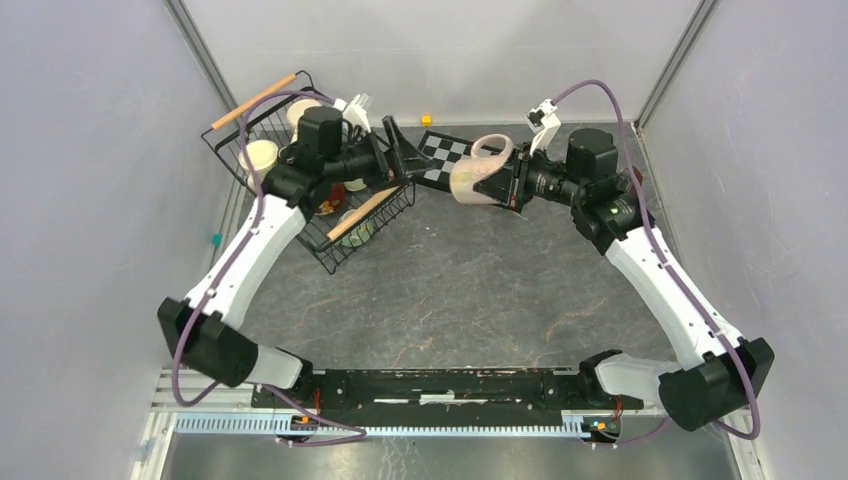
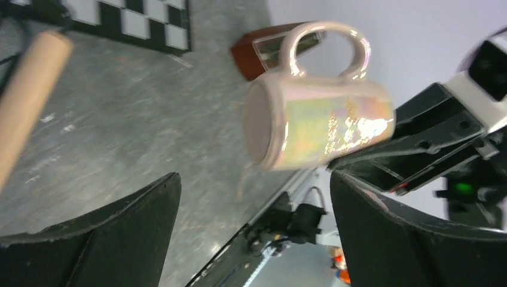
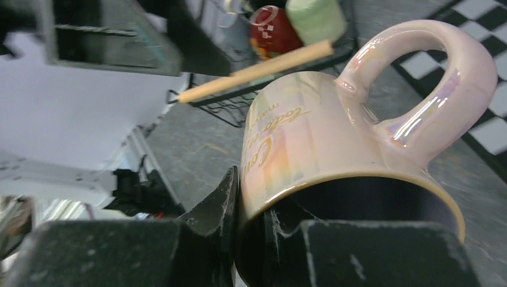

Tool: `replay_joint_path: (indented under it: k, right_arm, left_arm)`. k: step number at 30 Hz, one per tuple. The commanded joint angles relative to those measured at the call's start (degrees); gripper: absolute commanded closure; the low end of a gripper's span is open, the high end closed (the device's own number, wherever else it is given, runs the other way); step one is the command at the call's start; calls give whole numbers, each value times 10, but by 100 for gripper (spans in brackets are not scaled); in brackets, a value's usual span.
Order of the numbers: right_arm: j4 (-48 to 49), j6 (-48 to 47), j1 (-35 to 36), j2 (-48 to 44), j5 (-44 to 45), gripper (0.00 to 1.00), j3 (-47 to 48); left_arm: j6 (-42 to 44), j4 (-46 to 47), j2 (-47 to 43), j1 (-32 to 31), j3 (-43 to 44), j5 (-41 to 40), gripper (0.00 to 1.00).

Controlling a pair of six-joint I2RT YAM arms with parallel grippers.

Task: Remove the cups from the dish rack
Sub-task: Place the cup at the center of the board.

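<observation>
Next, my right gripper sets the pearly beige-pink cup, now hanging on its side above the table, down on the table, before the checkered board's corner point(image 1: 534, 260) that is nearest the metronome.
A pearly beige-pink cup point(image 1: 470, 178) hangs on its side above the table, handle up. My right gripper point(image 1: 500, 186) is shut on its rim, one finger point(image 3: 224, 194) outside the wall and one inside the cup point(image 3: 335, 131). My left gripper point(image 2: 254, 179) stands wide open just left of that cup point(image 2: 323, 122), with nothing between its fingers, and sits by the right edge of the dish rack point(image 1: 330, 255). Other cups stay in the rack: two cream ones point(image 1: 259, 155) point(image 1: 303, 112) and a light green one point(image 1: 360, 230). A red cup point(image 3: 272, 30) shows there too.
A checkered board point(image 1: 445, 158) lies behind the held cup. A brown metronome point(image 2: 269, 51) stands near it. The rack's wooden handles point(image 1: 255, 100) point(image 1: 362, 212) stick out along its rims. A small yellow block point(image 1: 426, 120) sits by the back wall.
</observation>
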Motion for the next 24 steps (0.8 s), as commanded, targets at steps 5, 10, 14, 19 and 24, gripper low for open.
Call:
replay_joint_path:
  k: [5, 10, 14, 19, 24]
  right_arm:
    - [-198, -126, 72, -10, 307, 100, 82]
    - [-251, -142, 85, -4, 431, 100, 49]
    - [-261, -155, 85, 13, 491, 100, 11]
    - [-235, -167, 71, 47, 499, 100, -39]
    - [-199, -175, 48, 81, 501, 100, -83]
  left_arm:
    - [133, -214, -114, -6, 16, -183, 0]
    - [134, -248, -158, -34, 0, -206, 0]
    - [126, -259, -179, -76, -18, -232, 0]
    - [125, -273, -195, -95, -37, -256, 0]
    - [133, -274, -213, -97, -58, -258, 0]
